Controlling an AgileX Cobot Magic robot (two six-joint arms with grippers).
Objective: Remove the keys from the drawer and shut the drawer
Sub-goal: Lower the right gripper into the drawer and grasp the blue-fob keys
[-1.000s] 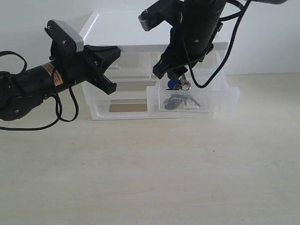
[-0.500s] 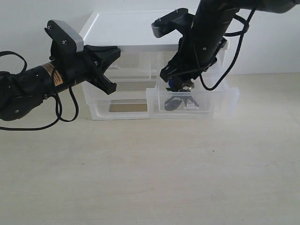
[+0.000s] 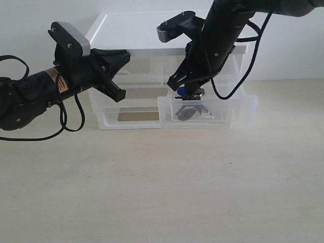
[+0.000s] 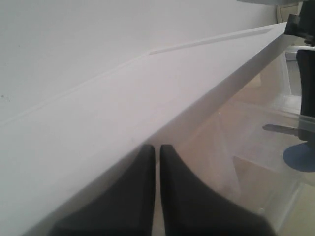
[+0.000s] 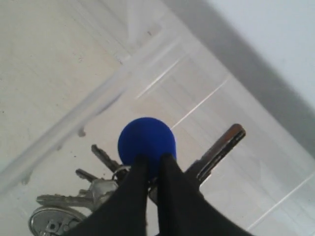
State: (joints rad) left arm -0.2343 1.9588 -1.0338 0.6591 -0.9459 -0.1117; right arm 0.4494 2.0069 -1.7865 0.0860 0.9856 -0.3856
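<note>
My right gripper should open, stay low and take the keys around their ring [image 5: 120,171], because its closed fingers meet only the edge of the blue key cap.
The drawer [image 3: 246,108], the right one of the top pair, stands pulled out of the cabinet [image 3: 136,31]. My right gripper [image 3: 185,93] reaches down into it and is shut on nothing, just above the blue key cap [image 5: 146,139]. The keys [image 5: 93,189] lie on the drawer floor beside the cap, and the round grey fob [image 5: 50,222] is with them. Seen through the drawer's front wall, the keys [image 3: 191,110] are still inside it. My left gripper [image 3: 123,75] is shut on nothing and hovers at the cabinet's top left front edge [image 4: 147,118].
The twin drawer [image 3: 144,68] beside the open one is shut. The full-width drawer [image 3: 129,115] below is also shut. Pale tabletop [image 3: 167,182] stretches in front of the cabinet. A white wall [image 3: 283,50] stands behind it.
My right gripper has shifted a little to the left inside the drawer, come down and closed over the blue key cap without gripping it. The left arm has not moved.
</note>
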